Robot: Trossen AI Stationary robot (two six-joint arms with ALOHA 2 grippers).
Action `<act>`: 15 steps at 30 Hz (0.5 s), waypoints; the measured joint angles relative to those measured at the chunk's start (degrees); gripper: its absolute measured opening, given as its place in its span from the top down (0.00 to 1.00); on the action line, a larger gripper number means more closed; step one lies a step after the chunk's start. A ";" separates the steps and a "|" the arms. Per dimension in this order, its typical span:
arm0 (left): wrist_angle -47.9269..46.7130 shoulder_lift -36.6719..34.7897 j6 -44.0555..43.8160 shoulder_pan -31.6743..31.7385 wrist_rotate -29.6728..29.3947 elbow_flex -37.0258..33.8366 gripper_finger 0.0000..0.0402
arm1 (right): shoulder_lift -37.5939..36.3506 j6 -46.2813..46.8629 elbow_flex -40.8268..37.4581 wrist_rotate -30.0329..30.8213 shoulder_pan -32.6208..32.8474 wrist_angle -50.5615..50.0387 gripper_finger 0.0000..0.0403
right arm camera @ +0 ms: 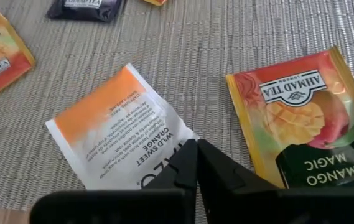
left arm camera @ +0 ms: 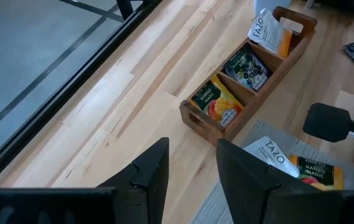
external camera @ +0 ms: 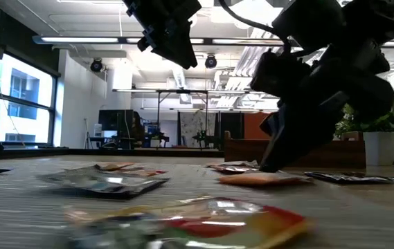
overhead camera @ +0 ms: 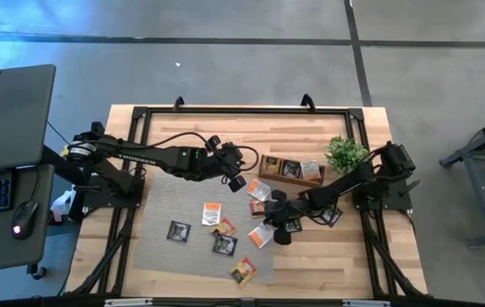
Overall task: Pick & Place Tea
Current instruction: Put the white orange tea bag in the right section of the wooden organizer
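Observation:
I should set the white-and-orange sachet in the tray's compartment (overhead camera: pixel 310 170) nearest the green plant, using my right gripper.
Several tea sachets lie flat on a grey mat (overhead camera: pixel 161 205): white-and-orange (overhead camera: pixel 212 213), black (overhead camera: pixel 178 230), orange (overhead camera: pixel 243 271). Three more stand in the compartments of the wooden tray (left arm camera: pixel 245 74), also seen from above (overhead camera: pixel 291 169). My right gripper (right arm camera: pixel 196 155) is down at the mat, shut over a white-and-orange sachet (right arm camera: pixel 114 134), with a mango sachet (right arm camera: pixel 301 118) lying beside it. My left gripper (left arm camera: pixel 192 168) is open and hangs in the air above the mat's far edge, near the tray's left end (overhead camera: pixel 235 177). My right gripper comes slanting down from the table's right side, and its shut fingers (right arm camera: pixel 217 171) meet on the printed edge (right arm camera: pixel 164 152) of the white-and-orange sachet. The fingers hide whether that edge is pinched or only pressed. The rest of the sachet lies flat on the mat.
A small green plant in a white pot (overhead camera: pixel 345 153) stands at the tray's right end, close to my right arm. A black frame runs round the table's edges (overhead camera: pixel 225 111). Bare wood shows beyond the mat on the far side (left arm camera: pixel 133 93).

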 joint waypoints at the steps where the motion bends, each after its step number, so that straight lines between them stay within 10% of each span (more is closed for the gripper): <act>1: 0.02 0.00 0.00 0.00 0.00 0.00 0.67 | -1.15 -0.45 -0.11 -0.01 -0.04 -1.44 0.99; 7: -0.04 0.00 0.00 0.00 0.14 0.00 0.67 | -11.56 -2.90 -0.06 2.77 -1.64 -11.14 0.99; 15: -0.08 0.00 0.00 0.00 0.35 0.00 0.67 | -27.95 -5.18 -0.02 21.04 -3.61 -41.13 1.00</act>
